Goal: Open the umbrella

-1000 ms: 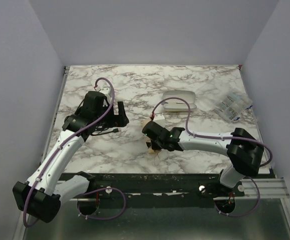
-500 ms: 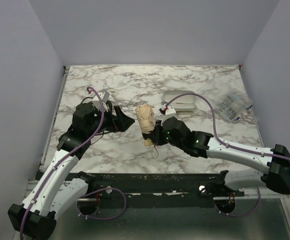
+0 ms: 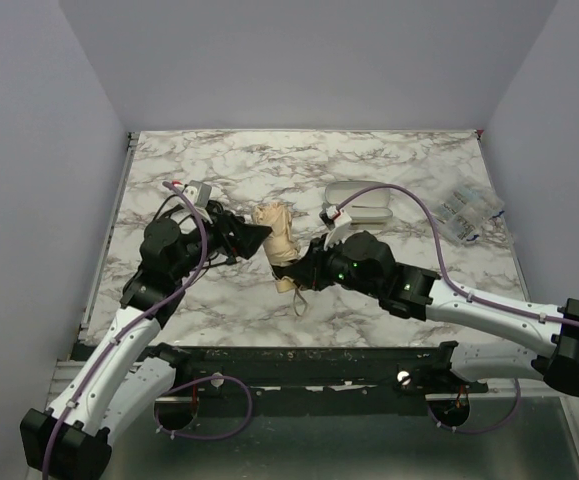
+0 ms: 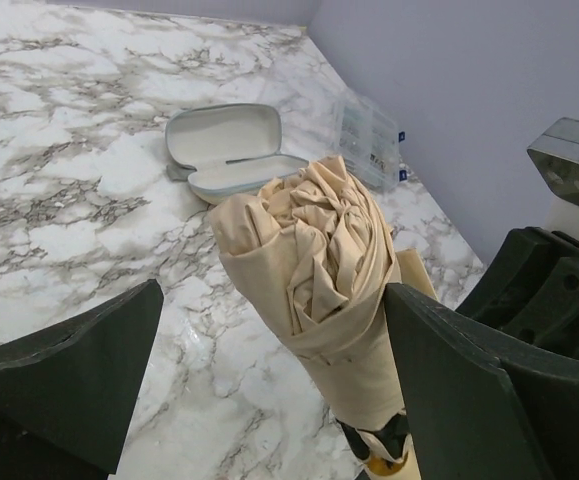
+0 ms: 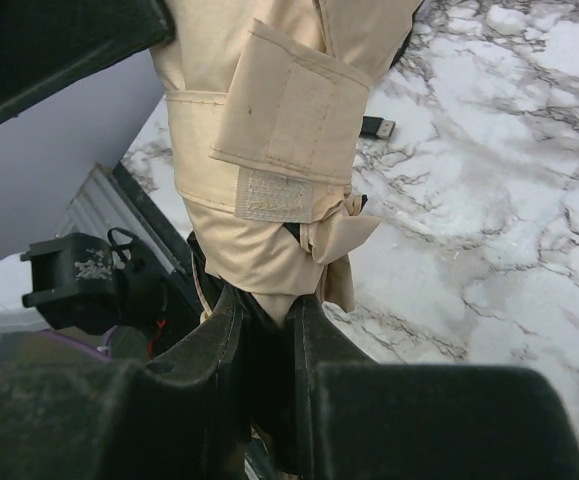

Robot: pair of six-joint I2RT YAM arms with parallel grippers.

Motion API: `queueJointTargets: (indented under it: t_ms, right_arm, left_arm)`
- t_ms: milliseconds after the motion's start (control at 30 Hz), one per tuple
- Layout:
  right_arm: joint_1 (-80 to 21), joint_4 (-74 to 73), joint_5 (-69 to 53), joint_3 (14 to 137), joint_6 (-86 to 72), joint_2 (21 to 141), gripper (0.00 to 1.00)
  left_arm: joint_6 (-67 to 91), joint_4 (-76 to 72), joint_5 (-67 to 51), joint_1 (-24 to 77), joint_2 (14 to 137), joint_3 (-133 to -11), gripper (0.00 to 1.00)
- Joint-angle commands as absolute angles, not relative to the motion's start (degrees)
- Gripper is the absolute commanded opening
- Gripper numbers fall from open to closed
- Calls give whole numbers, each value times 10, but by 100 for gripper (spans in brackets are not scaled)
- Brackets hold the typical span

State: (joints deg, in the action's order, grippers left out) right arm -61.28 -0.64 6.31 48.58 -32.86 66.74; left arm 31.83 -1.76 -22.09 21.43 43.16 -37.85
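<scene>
Next, my left gripper takes the umbrella's top (image 4: 319,225), so my right gripper, which holds the umbrella's handle, can undo the strap that binds the umbrella.
The umbrella (image 3: 278,243) is folded, tan fabric bunched at its top, wrapped by a strap. It is held tilted above the table in the middle. My right gripper (image 3: 302,272) is shut on its lower handle end, seen close in the right wrist view (image 5: 269,300) under the tan bundle (image 5: 259,150). My left gripper (image 3: 254,237) is open, its jaws wide on either side of the umbrella's top; in the left wrist view the bundle (image 4: 324,270) stands between the fingers (image 4: 469,400), close to the right one. A thin wrist loop (image 3: 300,301) hangs below.
A pale oval hard case (image 3: 361,203) lies open at the back right, also in the left wrist view (image 4: 229,150). A clear plastic box (image 3: 466,211) sits at the far right. A small black cable plug (image 5: 376,127) lies on the marble.
My right gripper lifted the umbrella off the table and carried it left. My left gripper swung right and now straddles the umbrella's top.
</scene>
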Motion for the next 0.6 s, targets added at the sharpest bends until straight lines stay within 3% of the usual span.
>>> queueJointTargets:
  t_ms: [0,133,167,200,500,567]
  right_arm:
    - [-613,70,4,483,-312,648,1]
    - [-613,84,-29,482,-309,650,1]
    - [-613,86,-33,482,-306,650,1]
    - [-613,90,-37,482,-306,650,1]
    - [-613,116,-42,486,-283,653,1]
    - [-613,126,-52,486,-280,652,1]
  left_arm:
    - [321,-119,-235,210,438,-359,94]
    - [321,-142,-235,211,445,-353,94]
    - [161,-151,-117,211,446,-351,93]
    - [539,-159,-405,211,448,-347,93]
    - [562,-200,-431,211,444,-325,86]
    - [562,-199,-430,211,440,-323,80]
